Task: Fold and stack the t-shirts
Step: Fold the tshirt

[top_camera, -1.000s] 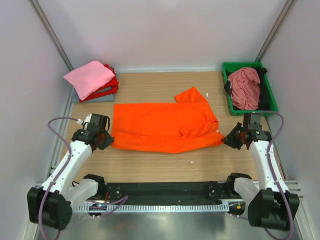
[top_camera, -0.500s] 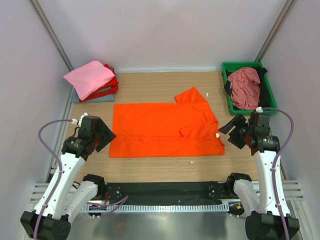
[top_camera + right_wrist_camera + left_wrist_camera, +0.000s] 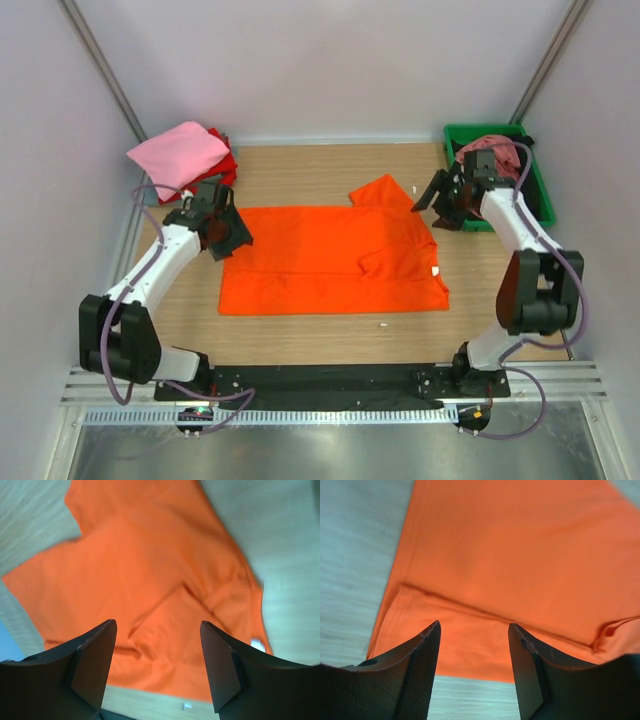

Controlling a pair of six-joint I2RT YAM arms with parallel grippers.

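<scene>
Next, my left gripper closes on the far corner (image 3: 239, 209) of the orange t-shirt, the one nearest the stacked pink and red t-shirts.
The orange t-shirt (image 3: 330, 262) lies flat mid-table, folded lengthwise, with one sleeve poking out at the far right. My left gripper (image 3: 226, 232) hangs open over its far left corner. In the left wrist view the orange t-shirt (image 3: 520, 555) fills the frame beyond the empty left gripper (image 3: 474, 625). My right gripper (image 3: 433, 198) hovers open by the sleeve, with nothing in it. From the right wrist, the orange t-shirt (image 3: 150, 570) spreads below the right gripper (image 3: 157, 622). Folded pink (image 3: 178, 155) and red (image 3: 226, 166) t-shirts are stacked at the back left.
A green tray (image 3: 546, 200) at the back right holds a crumpled dusty rose t-shirt (image 3: 506, 152), partly hidden by my right arm. A white scrap (image 3: 383, 324) lies on the wood near the shirt's front edge. Walls close in on both sides.
Both grippers opened and let go of the orange t-shirt's near corners, then swung away to its far side. The shirt settled flat.
</scene>
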